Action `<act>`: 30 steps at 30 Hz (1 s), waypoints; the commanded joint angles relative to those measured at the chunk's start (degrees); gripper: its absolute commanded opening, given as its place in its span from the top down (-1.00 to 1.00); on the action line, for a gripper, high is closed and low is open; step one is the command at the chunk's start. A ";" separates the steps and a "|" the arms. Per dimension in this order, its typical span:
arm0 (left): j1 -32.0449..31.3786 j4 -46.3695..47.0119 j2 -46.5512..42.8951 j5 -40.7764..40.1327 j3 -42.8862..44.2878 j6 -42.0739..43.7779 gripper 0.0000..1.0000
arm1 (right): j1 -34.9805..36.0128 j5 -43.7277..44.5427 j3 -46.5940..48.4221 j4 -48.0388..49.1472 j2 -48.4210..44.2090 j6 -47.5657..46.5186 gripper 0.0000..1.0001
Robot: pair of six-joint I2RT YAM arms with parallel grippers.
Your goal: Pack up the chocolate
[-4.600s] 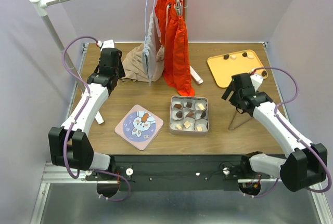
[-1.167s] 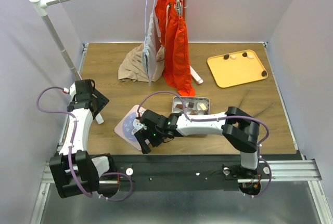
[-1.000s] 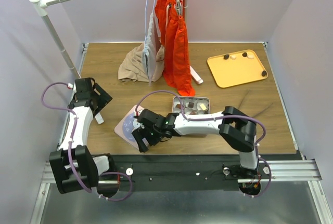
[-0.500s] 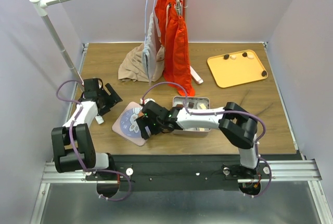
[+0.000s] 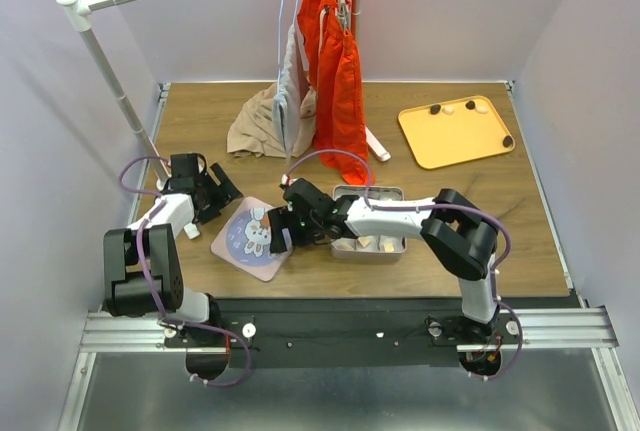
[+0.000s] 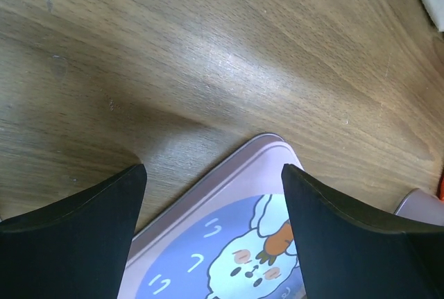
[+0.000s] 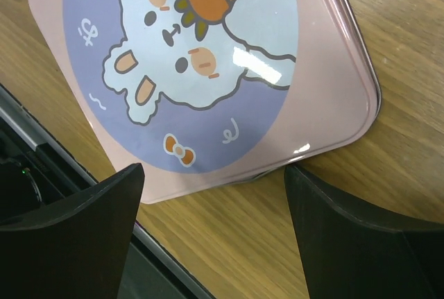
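The edge of the pink lid point(image 5: 288, 249) point(image 7: 260, 171) that faces the metal tin is going to be gripped by my right gripper as it closes there.
The chocolate shows in two places: a few pieces point(image 5: 367, 243) in the open metal tin point(image 5: 390, 194), mostly hidden under my right arm, and several loose pieces point(image 5: 436, 109) on the orange tray point(image 5: 455, 136) at the back right. The tin's pink lid with a bunny print point(image 5: 245, 241) point(image 6: 229, 250) point(image 7: 208, 70) lies flat on the table left of the tin. My right gripper point(image 5: 279, 226) point(image 7: 214, 171) is open over the lid's right edge. At the lid's far left corner my left gripper point(image 5: 224, 195) point(image 6: 214, 168) is open too. Neither holds anything.
A clothes rack stands at the back with an orange garment point(image 5: 340, 81) hanging from it and a beige cloth point(image 5: 258, 123) heaped below. Its white foot point(image 5: 378, 146) lies on the table behind the tin. The rack's slanted pole point(image 5: 110, 76) runs along the left edge.
My right gripper has drawn back from the lid's front edge to its right edge. My left gripper has swung in to the lid's far left corner. The lid has shifted slightly left.
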 commanded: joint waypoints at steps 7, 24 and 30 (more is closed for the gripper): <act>-0.13 -3.30 -4.20 0.85 -4.72 -0.77 -0.78 | -1.34 -2.17 11.66 0.91 8.69 -0.47 -0.81; -0.13 -3.74 -6.93 -1.35 -5.25 -2.88 -0.78 | -4.24 -1.12 13.17 -5.07 5.62 7.07 -0.86; -0.13 -5.24 -7.90 -3.64 -5.07 -3.23 -0.77 | -3.63 -0.77 12.63 -5.51 8.16 13.14 -0.86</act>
